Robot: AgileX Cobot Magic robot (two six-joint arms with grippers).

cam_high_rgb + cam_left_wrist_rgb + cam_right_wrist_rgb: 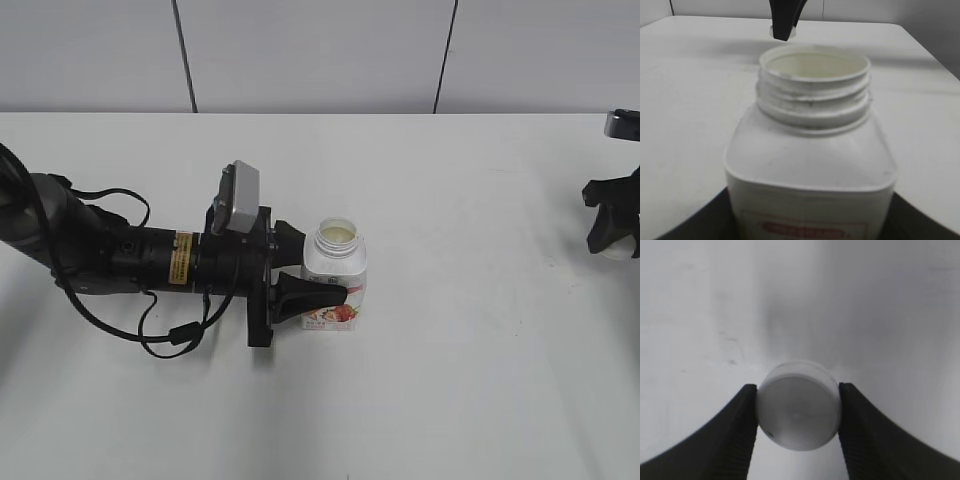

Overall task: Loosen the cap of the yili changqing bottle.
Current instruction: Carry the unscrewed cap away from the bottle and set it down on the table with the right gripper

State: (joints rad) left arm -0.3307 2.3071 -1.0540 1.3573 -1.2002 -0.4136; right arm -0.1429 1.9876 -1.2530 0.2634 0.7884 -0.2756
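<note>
I will set the white cap down with my right gripper on the bare white table (602, 270) (815, 378) just in front of that gripper, away from the bottle.
The yili changqing bottle (335, 262) stands upright mid-table, white with a pink-red strawberry label. Its neck is open, with bare threads showing in the left wrist view (812, 100). My left gripper (318, 268) is shut on the bottle's body, with dark jaws at both lower corners of the left wrist view (810, 227). The white cap (799, 410) is off the bottle and sits between the jaws of my right gripper (799, 416), just above the table. In the exterior view, the right gripper (612, 235) is at the far right edge. It also shows far off in the left wrist view (784, 22).
The white table (480, 380) runs from a grey panelled wall (320, 50) at the back to the front edge. The left arm and its cables (120, 260) lie low across the left half of the table.
</note>
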